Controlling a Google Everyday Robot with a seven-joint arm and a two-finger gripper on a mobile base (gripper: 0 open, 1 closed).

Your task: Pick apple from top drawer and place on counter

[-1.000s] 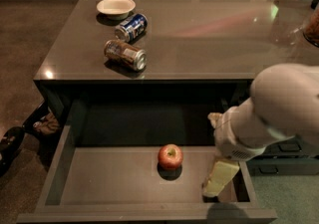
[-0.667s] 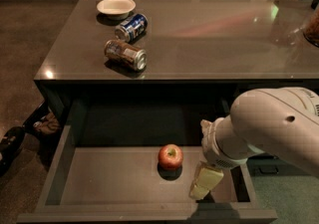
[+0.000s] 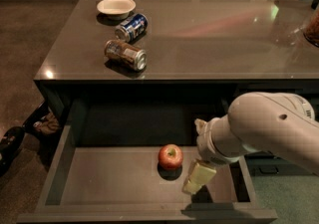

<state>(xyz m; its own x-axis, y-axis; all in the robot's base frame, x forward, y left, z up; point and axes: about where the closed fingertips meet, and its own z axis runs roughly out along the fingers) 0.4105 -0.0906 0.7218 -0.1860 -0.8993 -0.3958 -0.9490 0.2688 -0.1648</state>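
I need to next bring my gripper to the apple's middle [image 3: 170, 158] and close it there, with its fingers resting on the near and far sides of the apple.
The apple [image 3: 171, 156], red with a yellowish patch at the stem, sits upright on the floor of the open top drawer [image 3: 114, 188], near its middle. My gripper [image 3: 198, 178] is down inside the drawer, just to the right of the apple and slightly nearer the front, a small gap away from it. The white arm [image 3: 264, 128] reaches in from the right and hides the drawer's right rear part. The counter [image 3: 209, 24] spreads above and behind the drawer, dark grey and glossy.
On the counter's left part lie a white bowl [image 3: 116, 6], a blue can [image 3: 131, 27] on its side and a brown can [image 3: 125, 55] on its side near the front edge. Dark objects stand at the counter's far right. Shoes [image 3: 10, 143] lie on the floor left of the drawer.
The arm has moved left and lowered inside the drawer, bringing the gripper from the right side close up to the apple. The apple has not moved.
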